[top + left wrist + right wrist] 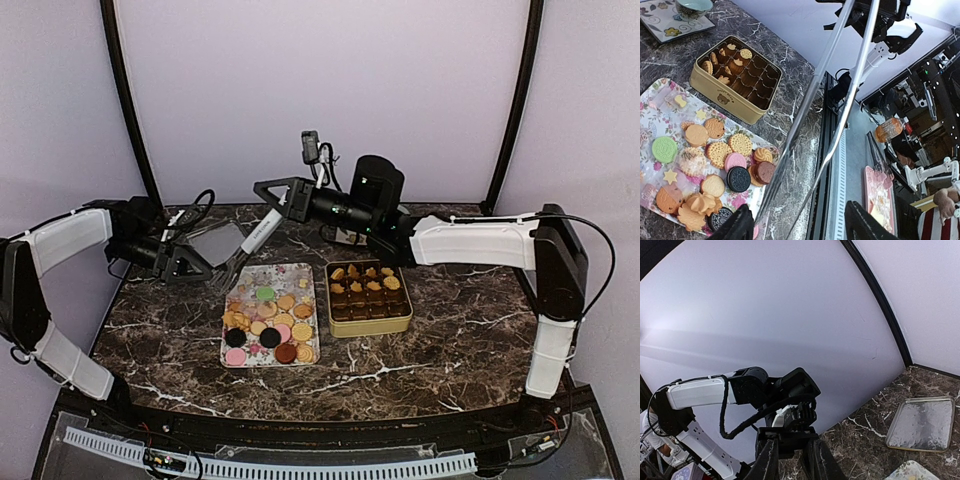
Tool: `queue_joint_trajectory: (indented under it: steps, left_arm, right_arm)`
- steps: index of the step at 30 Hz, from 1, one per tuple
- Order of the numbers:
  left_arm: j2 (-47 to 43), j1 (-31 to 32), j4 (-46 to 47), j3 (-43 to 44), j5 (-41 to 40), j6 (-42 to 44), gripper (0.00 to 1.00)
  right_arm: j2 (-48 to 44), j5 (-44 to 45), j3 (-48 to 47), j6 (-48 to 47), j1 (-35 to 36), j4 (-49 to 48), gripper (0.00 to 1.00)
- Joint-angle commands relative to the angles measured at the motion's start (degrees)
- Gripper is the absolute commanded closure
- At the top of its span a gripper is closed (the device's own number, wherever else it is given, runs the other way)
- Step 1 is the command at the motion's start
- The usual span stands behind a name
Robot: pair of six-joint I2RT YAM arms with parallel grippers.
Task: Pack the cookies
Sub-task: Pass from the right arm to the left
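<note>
My right gripper is holding the tongs at their top end, so I will steady the ends of the tongs with my left gripper while my right gripper takes the arms lower down (262,232).
Several cookies (268,318) (715,155) lie on a flowery tray (300,270) (650,105): tan, pink, green and dark discs. A gold tin (369,320) (727,97) to its right holds a few tan cookies in its far rows. My right gripper (268,190) (792,462) is shut on the top end of silver tongs (255,238) (816,82), which slant down toward the tray's far left corner. My left gripper (203,268) (797,222) is open around the tongs' two arms near their tips. The left finger (735,227) is close to one arm and the right finger (865,227) stands apart.
The tin's silver lid (215,240) (920,422) lies at the back left, behind my left gripper. A patterned plate with a cup (675,15) stands behind the tin. The table's near edge and a slotted rail (840,175) run below the tongs.
</note>
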State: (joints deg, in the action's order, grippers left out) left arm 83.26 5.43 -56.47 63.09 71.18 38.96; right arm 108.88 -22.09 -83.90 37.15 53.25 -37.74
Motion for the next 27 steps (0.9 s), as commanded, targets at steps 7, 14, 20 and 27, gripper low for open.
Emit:
queue_joint_trajectory:
  steps: [7,14,20,27]
  left_arm:
    - [0.41,0.36,-3.45,2.61,0.23,2.46,0.62]
    - [1.43,1.63,-3.64,1.51,-0.01,2.92,0.79]
    - [1.53,2.03,-4.83,1.65,0.21,4.05,1.0]
    - [2.2,2.37,-7.98,2.29,1.19,6.83,1.0]
  right_arm:
    - [-0.55,-0.05,-1.31,0.01,0.45,-3.7,0.81]
    - [-0.17,-0.88,-1.69,0.99,0.45,-4.81,0.81]
    - [0.4,-1.53,-2.43,1.33,0.45,-4.67,0.8]
    - [0.76,-1.62,-2.87,1.76,0.45,-4.57,0.75]
